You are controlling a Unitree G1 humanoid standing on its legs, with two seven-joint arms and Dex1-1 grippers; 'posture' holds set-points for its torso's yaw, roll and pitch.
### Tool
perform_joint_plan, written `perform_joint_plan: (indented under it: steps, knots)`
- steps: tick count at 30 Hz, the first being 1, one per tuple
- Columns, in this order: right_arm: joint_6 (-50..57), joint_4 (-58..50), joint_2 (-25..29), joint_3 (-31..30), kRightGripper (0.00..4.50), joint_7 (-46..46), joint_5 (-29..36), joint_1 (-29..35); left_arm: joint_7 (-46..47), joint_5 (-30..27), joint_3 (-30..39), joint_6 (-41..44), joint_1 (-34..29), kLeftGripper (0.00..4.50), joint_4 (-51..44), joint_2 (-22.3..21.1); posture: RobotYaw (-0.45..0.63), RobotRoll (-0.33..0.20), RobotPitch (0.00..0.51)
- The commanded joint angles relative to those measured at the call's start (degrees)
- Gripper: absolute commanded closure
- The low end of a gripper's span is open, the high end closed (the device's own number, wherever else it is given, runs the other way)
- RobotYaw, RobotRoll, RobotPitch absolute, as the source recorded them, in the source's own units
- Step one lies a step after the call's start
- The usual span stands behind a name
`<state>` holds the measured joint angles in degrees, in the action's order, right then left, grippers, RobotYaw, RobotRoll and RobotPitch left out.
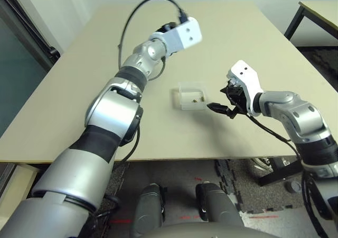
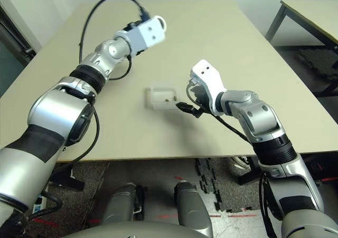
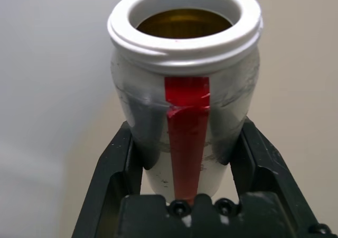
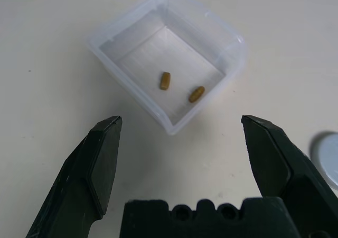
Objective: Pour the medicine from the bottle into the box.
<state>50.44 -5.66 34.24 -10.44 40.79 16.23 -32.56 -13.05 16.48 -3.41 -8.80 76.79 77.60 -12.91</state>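
Note:
My left gripper has the bottle high over the table. It will let go of it upright on the bare table (image 1: 147, 82) next to the clear box, opposite my right gripper.
My left gripper (image 3: 185, 135) is shut on the bottle (image 3: 185, 63), a silvery-grey one with a white rim and a red stripe. Its mouth is open and the inside looks dark amber. The left arm holds it high over the far part of the table, behind the white wrist block (image 1: 186, 34). The box (image 1: 191, 96), a clear square tray, sits mid-table with two brown pills of the medicine (image 4: 165, 80) in it. My right gripper (image 4: 180, 126) stands open just to the right of the box, touching nothing.
A round grey-white lid (image 4: 328, 156) lies on the table beside the right fingers. A black cable (image 1: 153, 2) loops over the left wrist. The beige table (image 1: 68, 106) ends close in front of me. A second table (image 1: 317, 10) stands at the back right.

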Motion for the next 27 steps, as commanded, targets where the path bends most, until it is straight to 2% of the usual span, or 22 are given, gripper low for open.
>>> perform_joint_plan:
  steps: [1,6,9,27]
  knots:
    - [-0.7,1.3,0.4,-0.4,0.0,1.1,-0.6,-1.1,1.9,-6.4,6.2,2.6,-3.8,2.04,-1.1,-0.8,0.04,0.0,0.05]
    - [-0.4,1.4,0.3,-1.1,0.0,2.4,-0.8,-1.1,3.1,-12.5,12.5,4.5,-9.0,2.04,-1.9,0.0,0.07,0.0,0.054]
    - [-0.3,1.5,0.2,-1.1,0.0,2.7,-1.1,-1.0,2.9,-14.0,13.8,4.8,-11.8,2.04,-2.3,0.7,0.07,0.0,0.056]
    - [1.8,-0.5,-1.6,0.0,0.0,1.4,-0.8,-0.4,1.7,-15.6,14.1,6.8,-18.5,2.04,-3.2,3.0,0.05,0.0,0.075]
